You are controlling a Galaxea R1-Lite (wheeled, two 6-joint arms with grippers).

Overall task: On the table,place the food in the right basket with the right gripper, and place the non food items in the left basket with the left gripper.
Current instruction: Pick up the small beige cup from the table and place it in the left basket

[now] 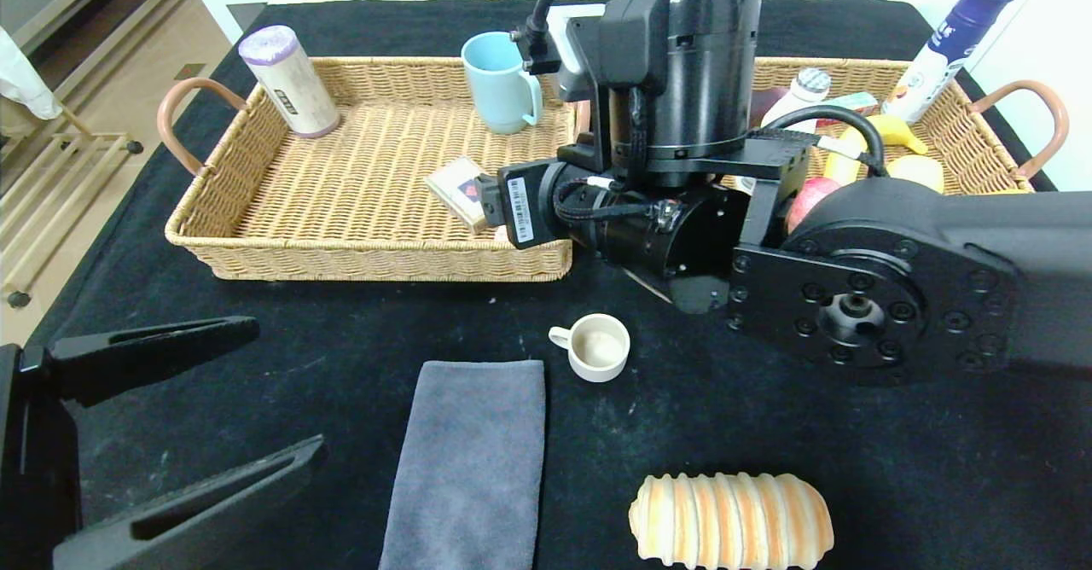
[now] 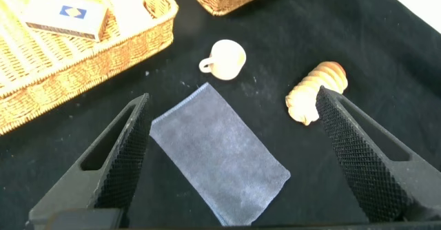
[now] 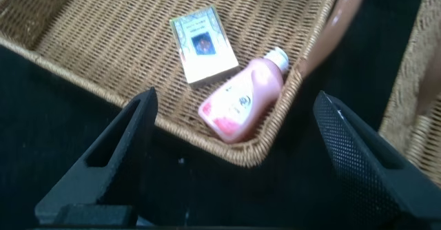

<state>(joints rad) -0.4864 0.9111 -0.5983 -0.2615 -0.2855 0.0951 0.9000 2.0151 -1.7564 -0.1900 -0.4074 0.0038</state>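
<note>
My right gripper is to go to the small cream cup next and close on the cup's rim (image 1: 624, 330), roughly across from the cup's handle.
My right arm reaches across the gap between the baskets, and its body hides its gripper in the head view. In its wrist view the right gripper (image 3: 236, 99) stands open and empty over the near corner of the left basket (image 1: 256, 246). There a pink bottle (image 3: 242, 99) lies beside a card box (image 3: 203, 44). My left gripper (image 1: 286, 386) hangs open at the front left over a grey cloth (image 2: 217, 158). A small cream cup (image 1: 597, 346) and a striped bread roll (image 1: 732, 520) rest on the black table. The right basket (image 1: 964, 139) holds an apple (image 1: 810, 199) and a banana (image 1: 896, 130).
The left basket also holds a purple-topped roll (image 1: 288, 82) and a blue mug (image 1: 499, 82). A white bottle with a blue cap (image 1: 951, 45) leans in the right basket's far corner, near a small white bottle (image 1: 798, 96). Both baskets have brown loop handles.
</note>
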